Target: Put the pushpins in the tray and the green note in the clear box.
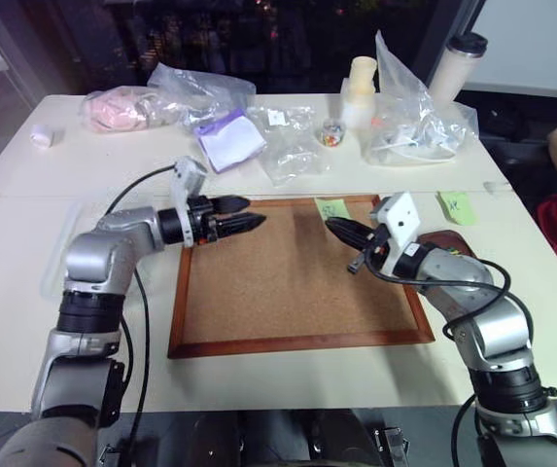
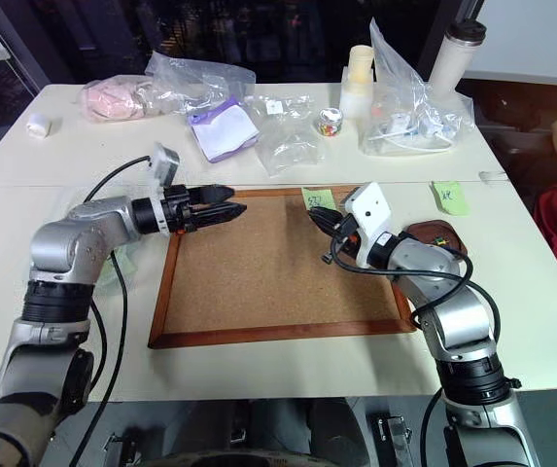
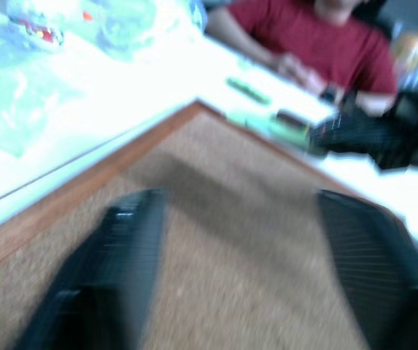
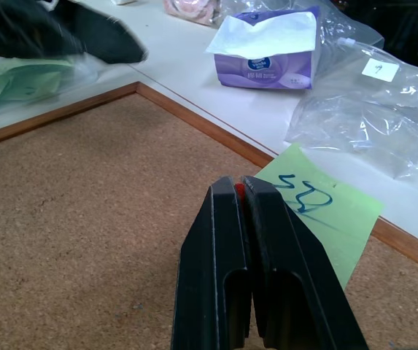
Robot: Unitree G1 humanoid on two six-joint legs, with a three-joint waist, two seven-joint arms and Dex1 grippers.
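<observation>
I will use my right gripper to set the red-headed pushpin, now low over the corkboard, down and let it go in the middle of the brown tray (image 1: 443,251) beside the corkboard.
My right gripper (image 4: 239,186) hangs low over the corkboard (image 1: 297,282), shut on a red-headed pushpin (image 4: 239,191) that peeks out between its fingertips. Just beyond it the green note (image 4: 325,208), with dark scribbles, lies across the board's far frame. The brown tray (image 2: 438,233) sits on the table behind my right wrist. My left gripper (image 1: 256,212) hovers open over the board's far left corner, holding nothing. The clear box (image 4: 84,73), with green slips showing inside it, stands off the board's left side, partly hidden by my left arm.
A second green slip marked x (image 1: 456,205) lies right of the board. Along the table's far side are clear plastic bags (image 1: 293,141), a purple tissue pack (image 1: 229,136), cups (image 1: 361,88) and a tumbler (image 1: 458,63). A person in red (image 3: 318,36) sits at the right.
</observation>
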